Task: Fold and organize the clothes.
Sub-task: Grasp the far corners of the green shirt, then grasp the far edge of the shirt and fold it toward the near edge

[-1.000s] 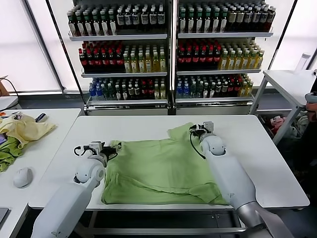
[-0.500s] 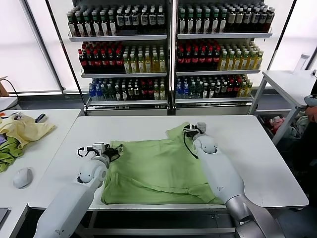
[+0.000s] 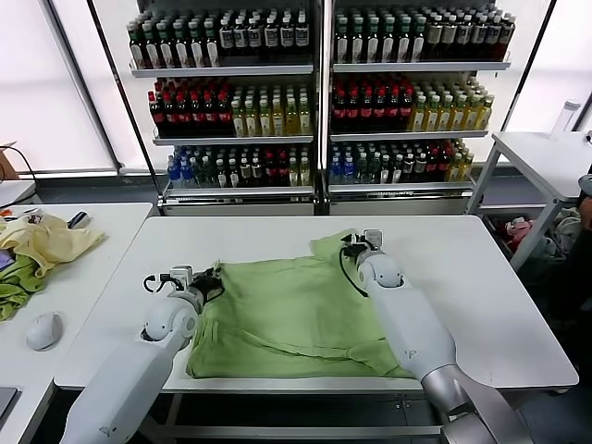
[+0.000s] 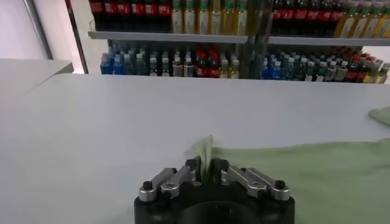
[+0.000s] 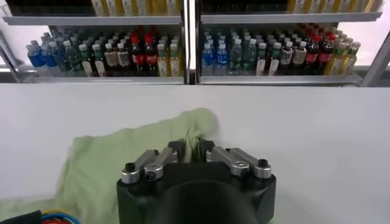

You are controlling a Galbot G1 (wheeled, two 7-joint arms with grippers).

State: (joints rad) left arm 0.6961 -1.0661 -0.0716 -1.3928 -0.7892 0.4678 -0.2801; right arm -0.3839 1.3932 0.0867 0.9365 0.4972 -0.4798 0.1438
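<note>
My left gripper needs to release the far corner of the light green shirt over its side edge (image 3: 209,311), at a spot just behind the shirt's front crease.
The light green shirt (image 3: 287,310) lies spread on the white table (image 3: 490,277) in the head view, its near edge at the table's front. My left gripper (image 3: 213,277) sits at the shirt's far left corner, shut on a fold of the green cloth (image 4: 204,152). My right gripper (image 3: 356,242) is at the far right corner, shut on a pinch of the same cloth (image 5: 194,141). The shirt's logo is hidden.
A pale yellow garment (image 3: 46,242) over darker green cloth lies on the left side table, with a white mouse (image 3: 43,330) nearer the front. Drink shelves (image 3: 319,102) stand behind the table. Another white table (image 3: 546,157) is at the right.
Both grippers have gone from open to shut on the shirt's far corners. The right arm shifted a little to the left; the shirt's far edge is slightly bunched.
</note>
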